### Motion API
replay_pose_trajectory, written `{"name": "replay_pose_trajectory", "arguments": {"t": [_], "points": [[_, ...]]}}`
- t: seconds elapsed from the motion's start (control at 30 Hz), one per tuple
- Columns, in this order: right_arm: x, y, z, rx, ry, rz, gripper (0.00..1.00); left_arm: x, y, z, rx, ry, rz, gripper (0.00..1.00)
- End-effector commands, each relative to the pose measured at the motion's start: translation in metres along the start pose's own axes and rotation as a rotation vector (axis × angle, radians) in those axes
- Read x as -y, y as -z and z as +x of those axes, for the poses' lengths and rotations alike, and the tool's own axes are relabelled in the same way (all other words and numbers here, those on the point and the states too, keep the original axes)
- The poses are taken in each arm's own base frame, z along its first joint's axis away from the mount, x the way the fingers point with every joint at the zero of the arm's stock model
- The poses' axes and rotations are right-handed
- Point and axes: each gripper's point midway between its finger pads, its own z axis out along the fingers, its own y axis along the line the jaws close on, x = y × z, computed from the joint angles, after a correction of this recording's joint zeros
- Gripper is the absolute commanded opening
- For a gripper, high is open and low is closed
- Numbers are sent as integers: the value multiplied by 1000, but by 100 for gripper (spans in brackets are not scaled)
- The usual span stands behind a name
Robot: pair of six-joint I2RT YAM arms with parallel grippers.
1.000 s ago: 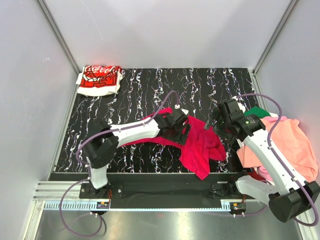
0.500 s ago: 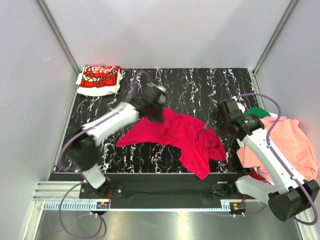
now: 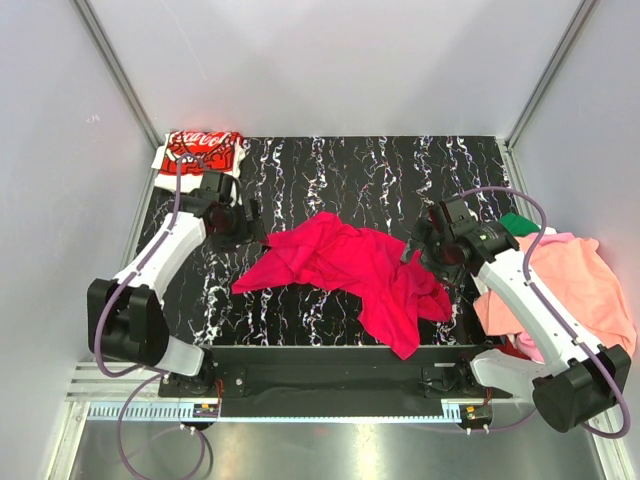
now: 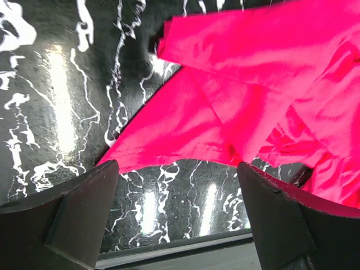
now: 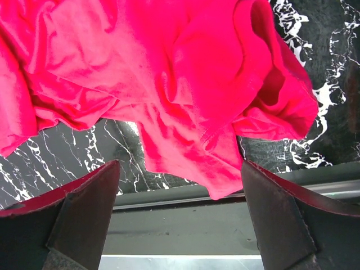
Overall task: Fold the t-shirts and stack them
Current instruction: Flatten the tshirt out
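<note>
Next, my left gripper grabs the crimson-pink t-shirt's corner [image 3: 270,240] [image 4: 168,49] that is closest to the folded white t-shirt with the red logo.
A crimson-pink t-shirt [image 3: 350,265] lies crumpled and spread in the middle of the black marbled table [image 3: 400,170]. It also shows in the left wrist view [image 4: 247,95] and the right wrist view [image 5: 169,79]. My left gripper [image 3: 250,222] is open and empty, just left of the shirt's upper left edge. My right gripper [image 3: 420,245] is open and empty, above the shirt's right side. A folded white t-shirt with red logo print [image 3: 200,158] lies at the far left corner. A pile of salmon-orange [image 3: 575,285], pink and green [image 3: 520,222] shirts lies at the right.
Grey walls and metal frame posts enclose the table on three sides. The table's front edge and a metal rail [image 3: 330,410] run along the bottom. The pile at the right overhangs the table's right edge beside my right arm.
My left gripper has let go of the crimson shirt and swung left and back, from the shirt's middle to its left edge. The shirt has stayed where it was. My right gripper has shifted slightly left.
</note>
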Motion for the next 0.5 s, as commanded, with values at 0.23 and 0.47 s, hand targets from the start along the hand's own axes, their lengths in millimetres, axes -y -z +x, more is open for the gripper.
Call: {"name": "replay_pose_trajectory", "arguments": {"t": [0.23, 0.47], "points": [[-8, -1, 3, -15, 31, -52, 93, 13, -52, -36, 64, -10, 34, 76], [-5, -2, 3, -13, 48, -39, 94, 12, -88, -43, 56, 37, 26, 68]]}}
